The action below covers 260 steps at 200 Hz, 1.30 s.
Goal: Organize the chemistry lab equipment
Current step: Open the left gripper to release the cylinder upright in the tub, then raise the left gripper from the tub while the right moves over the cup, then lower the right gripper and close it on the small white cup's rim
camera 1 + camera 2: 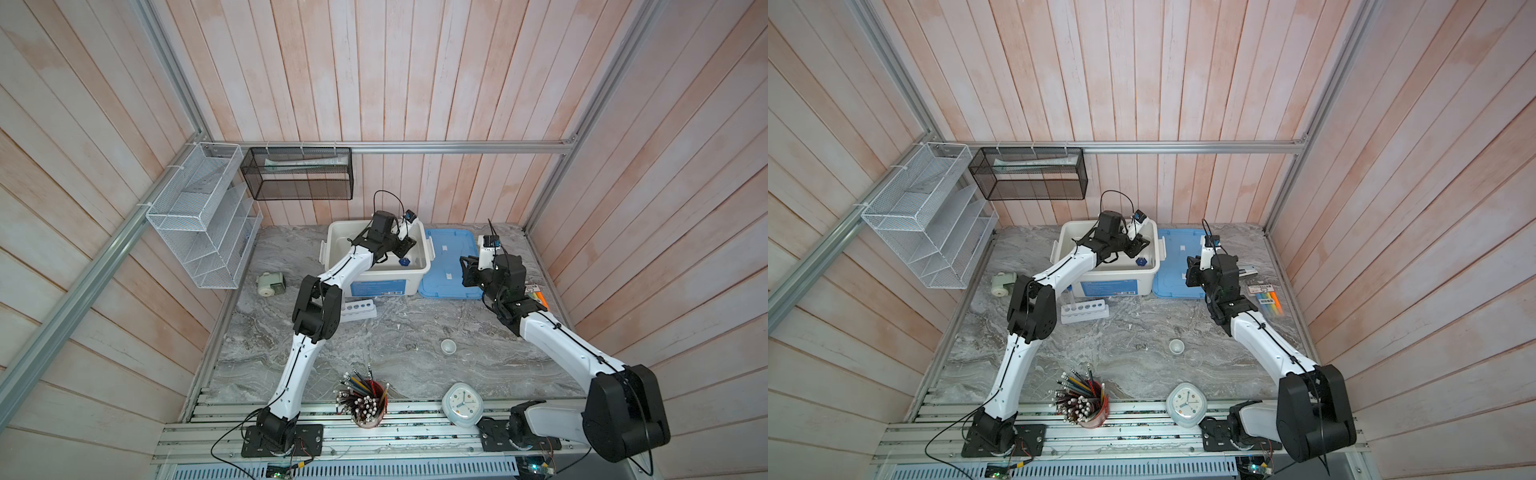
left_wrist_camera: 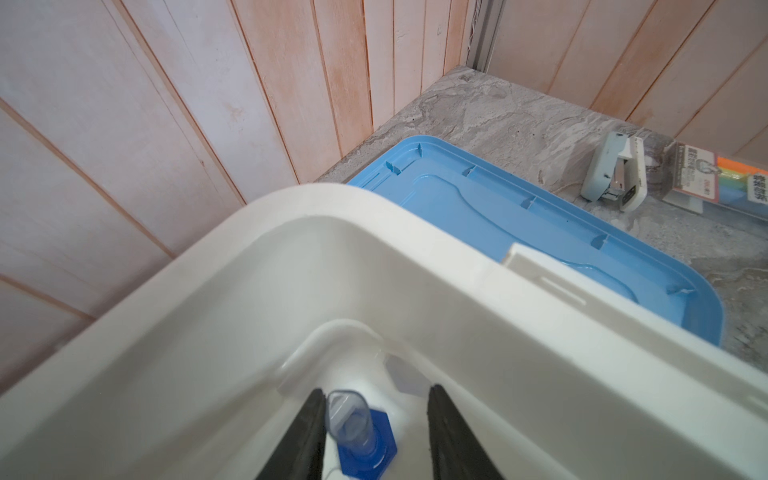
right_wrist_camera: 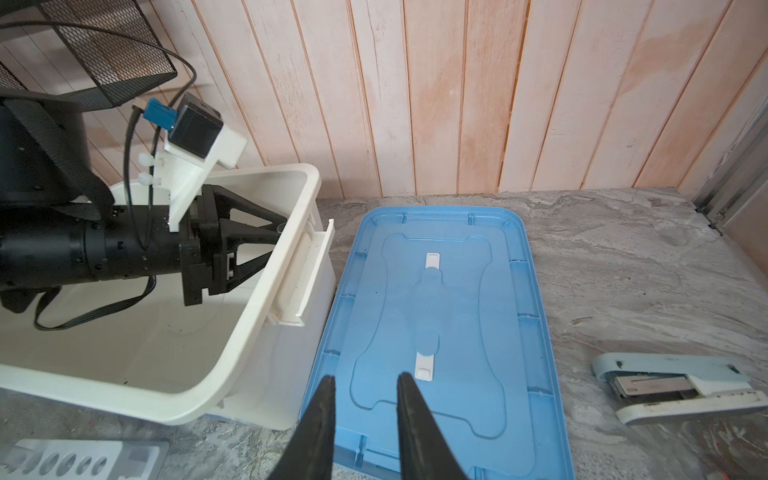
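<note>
I will move my right gripper to the tiny cup on the table next and grab the cup's rim [image 1: 454, 344], with one finger inside.
A small clear cylinder on a blue hexagonal foot [image 2: 357, 432] stands upright on the floor of the white bin [image 2: 291, 199], near its corner. My left gripper [image 2: 376, 390] reaches into the bin and is open around it; the cylinder sits close beside one finger and well away from the other. In both top views the blue foot [image 1: 404, 261] [image 1: 1141, 261] shows just below the left gripper [image 1: 405, 249]. My right gripper [image 3: 366, 376] hovers open and empty over the blue lid [image 3: 436, 311]. The white six-hole rack [image 1: 359, 309], tiny cup [image 1: 448, 346] and clear flat dish [image 1: 1193, 357] sit on the table.
A stapler [image 3: 673, 386] and a pack of highlighters [image 1: 1266, 297] lie right of the lid. A red cup of pencils [image 1: 368, 403] and a white clock [image 1: 462, 403] stand at the front edge. A pale green gadget [image 1: 270, 284] sits left, under the wire shelves [image 1: 199, 216].
</note>
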### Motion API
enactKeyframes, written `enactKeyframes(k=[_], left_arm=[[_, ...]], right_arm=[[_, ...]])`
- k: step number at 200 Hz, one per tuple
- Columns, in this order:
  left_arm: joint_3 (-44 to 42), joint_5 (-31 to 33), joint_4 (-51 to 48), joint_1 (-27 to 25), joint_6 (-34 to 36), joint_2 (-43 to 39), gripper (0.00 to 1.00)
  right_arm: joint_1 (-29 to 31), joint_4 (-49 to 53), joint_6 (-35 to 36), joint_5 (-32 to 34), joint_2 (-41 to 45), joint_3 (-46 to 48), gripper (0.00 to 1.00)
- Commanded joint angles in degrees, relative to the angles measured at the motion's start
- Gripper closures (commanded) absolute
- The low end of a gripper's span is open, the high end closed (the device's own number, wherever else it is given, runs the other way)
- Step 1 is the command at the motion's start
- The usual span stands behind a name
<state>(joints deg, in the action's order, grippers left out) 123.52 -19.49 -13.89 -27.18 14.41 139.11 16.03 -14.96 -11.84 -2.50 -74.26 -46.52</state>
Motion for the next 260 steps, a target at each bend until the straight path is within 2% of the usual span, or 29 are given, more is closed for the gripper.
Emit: enactKeyframes(k=[1,34,53,71,105,129,146,159,180,208,231,260], left_arm=[[-3.48,1.02,3.23,0.96,1.41,-5.94,0.58],[-11.28,1.03,5.42,2.21,1.67,-12.13,0.57],[-16.73,1.09,6.63,2.72,1.65,-17.34,0.57],[-21.62,2.86,6.79,2.88,1.52,-23.49,0.57],[-29.85,4.52,5.20,3.90,0.86,-35.98,0.55],[-38.94,5.97,8.42,5.40,-1.60,-46.52,0.47],[-45.54,5.93,11.39,6.88,-4.34,-54.10,0.38],[-50.45,5.96,13.84,7.94,-6.98,-59.58,0.26],[-57.20,8.07,16.82,9.35,-10.38,-67.50,0.00],[-62.95,8.94,16.45,11.06,-12.28,-73.97,0.00],[-65.47,11.67,14.26,12.16,-12.67,-76.49,0.00],[-69.57,11.71,15.85,14.05,-14.41,-78.81,0.00]], right_arm=[[0.22,0.58,-0.32,-1.09,0.78,-1.23,0.73],[1.19,3.36,0.53,-0.61,1.18,-2.96,0.73],[1.74,8.88,1.51,-0.73,0.78,-5.05,0.72],[2.48,15.96,2.67,-0.38,1.04,-6.99,0.70],[3.64,36.94,3.98,-0.28,-1.18,-13.71,0.67],[4.75,46.42,3.17,-1.03,-0.34,-14.40,0.65],[5.60,50.28,1.87,-3.01,0.96,-13.61,0.62],[6.53,51.79,0.84,-4.80,1.97,-12.35,0.60],[7.53,52.69,-0.89,-6.33,2.43,-9.30,0.58],[9.35,53.89,-1.65,-6.84,-0.13,-8.25,0.57],[9.96,55.01,-3.22,-7.11,-2.53,-8.69,0.57],[10.24,57.00,-5.39,-5.99,-4.95,-6.84,0.57]])
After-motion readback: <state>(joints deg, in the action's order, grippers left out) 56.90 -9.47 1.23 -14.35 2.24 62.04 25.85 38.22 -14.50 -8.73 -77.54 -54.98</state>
